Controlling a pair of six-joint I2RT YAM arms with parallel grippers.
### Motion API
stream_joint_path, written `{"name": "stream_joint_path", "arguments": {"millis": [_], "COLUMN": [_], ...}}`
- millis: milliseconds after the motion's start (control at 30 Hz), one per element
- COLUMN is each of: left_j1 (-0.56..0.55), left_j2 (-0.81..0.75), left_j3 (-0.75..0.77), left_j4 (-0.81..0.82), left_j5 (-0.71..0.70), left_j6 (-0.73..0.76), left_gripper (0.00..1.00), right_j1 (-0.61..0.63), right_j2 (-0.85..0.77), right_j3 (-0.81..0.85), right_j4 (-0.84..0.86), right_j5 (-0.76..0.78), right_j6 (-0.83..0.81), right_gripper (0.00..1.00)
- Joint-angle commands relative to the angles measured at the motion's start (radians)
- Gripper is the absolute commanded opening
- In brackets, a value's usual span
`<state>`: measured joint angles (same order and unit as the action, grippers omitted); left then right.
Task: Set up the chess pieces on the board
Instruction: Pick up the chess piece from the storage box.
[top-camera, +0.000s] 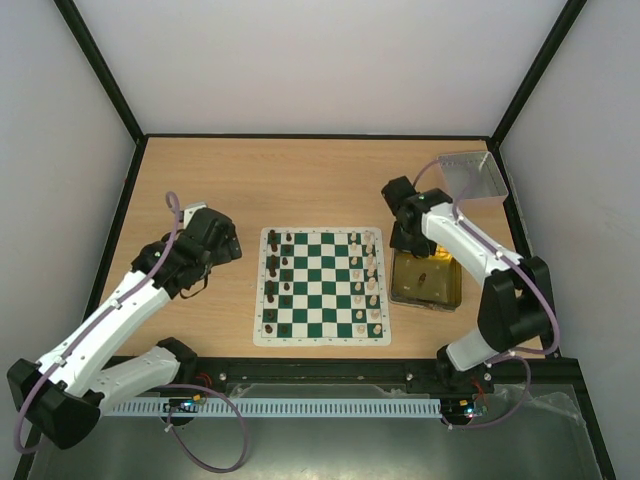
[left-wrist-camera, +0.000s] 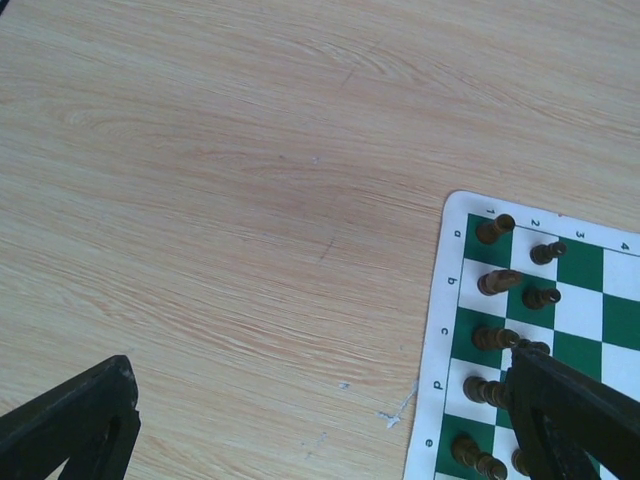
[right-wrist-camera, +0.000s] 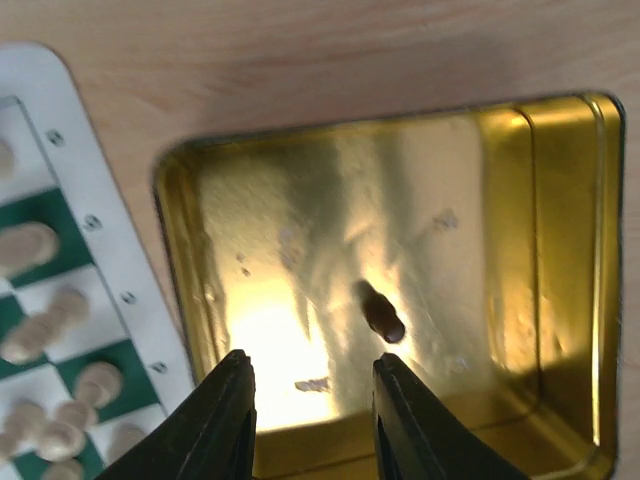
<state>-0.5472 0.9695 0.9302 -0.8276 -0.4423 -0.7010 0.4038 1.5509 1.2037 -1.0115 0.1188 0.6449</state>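
Note:
I will next close my right gripper on the body of the dark piece (top-camera: 422, 277) (right-wrist-camera: 381, 314) in the yellow tray, because that piece is still off the board.
The green and white board (top-camera: 321, 286) lies mid-table. Black pieces (top-camera: 273, 285) stand along its left columns and cream-white pieces (top-camera: 368, 285) along its right columns. One dark piece (right-wrist-camera: 380, 312) stands upright in the shiny gold metal tray (right-wrist-camera: 180, 240), right of the board. My right gripper (right-wrist-camera: 312, 405) is open and empty above the tray, the dark piece just beyond its fingertips. My left gripper (left-wrist-camera: 320, 420) is open and empty over bare table left of the board (left-wrist-camera: 445, 330); black pieces (left-wrist-camera: 494, 228) show by its right finger (left-wrist-camera: 570, 410).
A small grey tray (top-camera: 470, 176) sits at the back right corner. The gold tray (top-camera: 425, 281) lies close to the board's right border. Black frame rails edge the table on all sides.

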Motion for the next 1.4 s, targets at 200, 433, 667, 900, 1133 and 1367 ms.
{"name": "stream_joint_path", "arguments": {"millis": [200,433,667,900,1133,1367], "left_j1": [-0.015,-0.027,-0.032,-0.032,-0.032,-0.033], "left_j2": [0.07,0.098,0.116,0.122,0.126,0.134], "left_j3": [-0.003,-0.002,-0.001,-0.001,-0.001,-0.003], "left_j4": [0.027,0.03,0.03,0.03,0.03,0.031], "left_j5": [0.052,0.063,0.068,0.07,0.07,0.073], "left_j6": [0.048,0.056,0.06,0.06,0.06,0.064], "left_gripper": [0.99,0.99,0.99,0.99,0.99,0.99], "right_j1": [-0.107,-0.199,-0.203,-0.206,-0.22,-0.23], "right_j2": [-0.141,-0.223,-0.242,-0.21,-0.166,-0.143], "right_j3": [-0.238,-0.388,-0.418,-0.42,-0.415,-0.414], "right_j4": [0.072,0.225,0.311,0.323,0.32,0.318], "right_j5": [0.016,-0.161,-0.215,-0.213,-0.207,-0.209], "right_j6": [0.038,0.025,0.022,0.024,0.027,0.029], "right_gripper": [0.31,0.28,0.27,0.27,0.27,0.27]}}
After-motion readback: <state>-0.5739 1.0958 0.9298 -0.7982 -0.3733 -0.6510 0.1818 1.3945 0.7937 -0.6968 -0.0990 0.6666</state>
